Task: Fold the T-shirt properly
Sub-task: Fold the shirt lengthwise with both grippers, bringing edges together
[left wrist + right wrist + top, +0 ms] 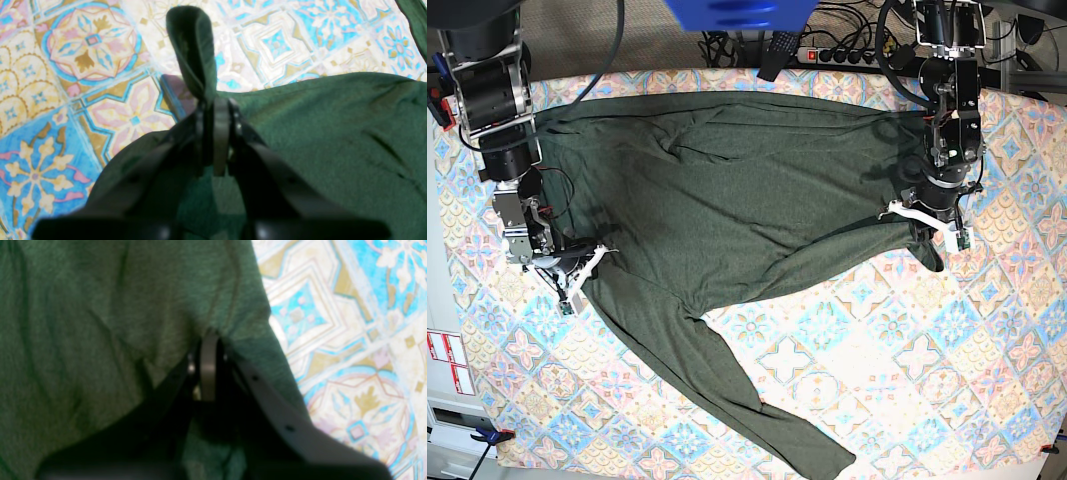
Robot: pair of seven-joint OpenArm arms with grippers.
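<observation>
I should use my right gripper to lay the T-shirt's shoulder on the shirt's outer edge [551, 159] near its back corner.
The dark olive-green T-shirt [747, 200] lies spread across the patterned table, with one long sleeve [757, 410] trailing toward the front edge. My left gripper [924, 232] is at the shirt's right edge. In the left wrist view this gripper [217, 103] is shut on a pinch of the shirt [333, 133], and a fold of fabric sticks up past the fingertips. My right gripper [587, 262] is at the shirt's left edge. In the right wrist view it [210, 336] is shut on the shirt's [83, 340] shoulder, close to the table.
A tile-patterned cloth [907, 340] covers the table. A power strip [827, 55] and cables lie beyond the back edge. The arm bases stand at the back left [487, 90] and back right [952, 60]. The floor shows at the far left.
</observation>
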